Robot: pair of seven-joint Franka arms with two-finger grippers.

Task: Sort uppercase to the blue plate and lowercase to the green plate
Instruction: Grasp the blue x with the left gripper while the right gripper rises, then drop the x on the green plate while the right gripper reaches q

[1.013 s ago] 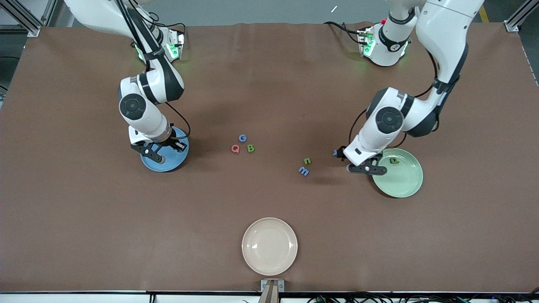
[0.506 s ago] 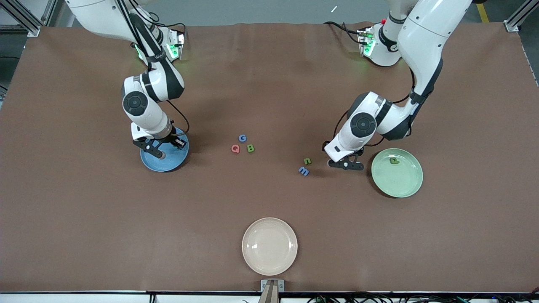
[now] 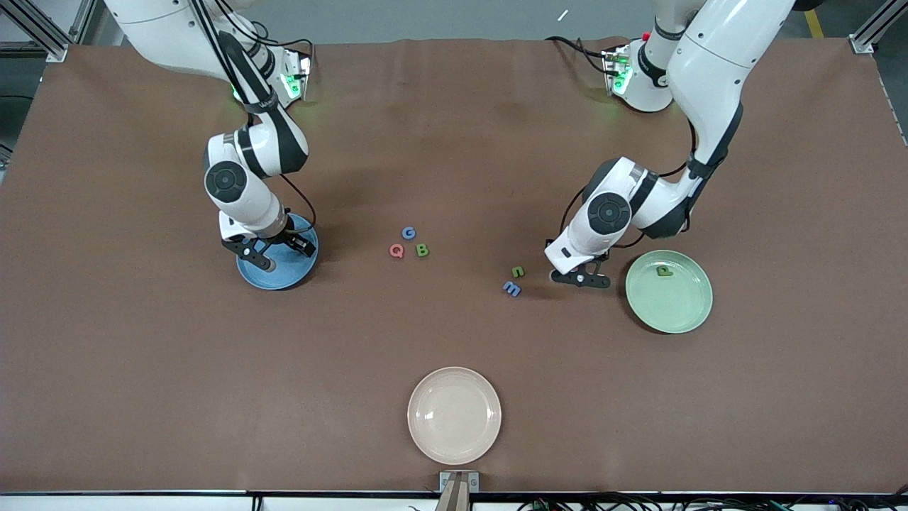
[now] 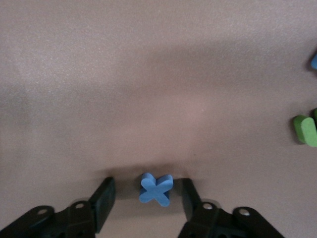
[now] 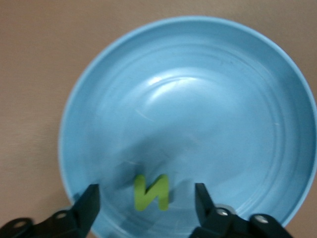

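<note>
The pink Q is beside the green B. My right gripper goes there next and closes on the tail and the opposite round side of the Q (image 3: 396, 251).
My left gripper (image 3: 578, 277) is low over the table between the green n (image 3: 518, 272) and the pale green plate (image 3: 670, 309). In the left wrist view its fingers (image 4: 103, 197) stand open around the blue x (image 4: 156, 189), not touching it. The green p (image 3: 664, 270) lies in the green plate. The blue m (image 3: 511, 288) lies beside the n. My right gripper (image 3: 266, 250) is open over the blue plate (image 3: 287, 273). The green N (image 5: 152, 192) lies in that plate (image 5: 208, 99) between the open fingers. G (image 3: 408, 233), Q (image 3: 396, 250) and B (image 3: 422, 250) lie mid-table.
A beige plate (image 3: 454, 415) sits near the table's front edge, nearest the front camera. The n's edge (image 4: 304, 130) shows in the left wrist view. Brown table surface lies all around the plates and letters.
My left gripper has moved from the green plate's rim toward the n and m and now brackets the blue x. My right gripper has stayed over the blue plate.
</note>
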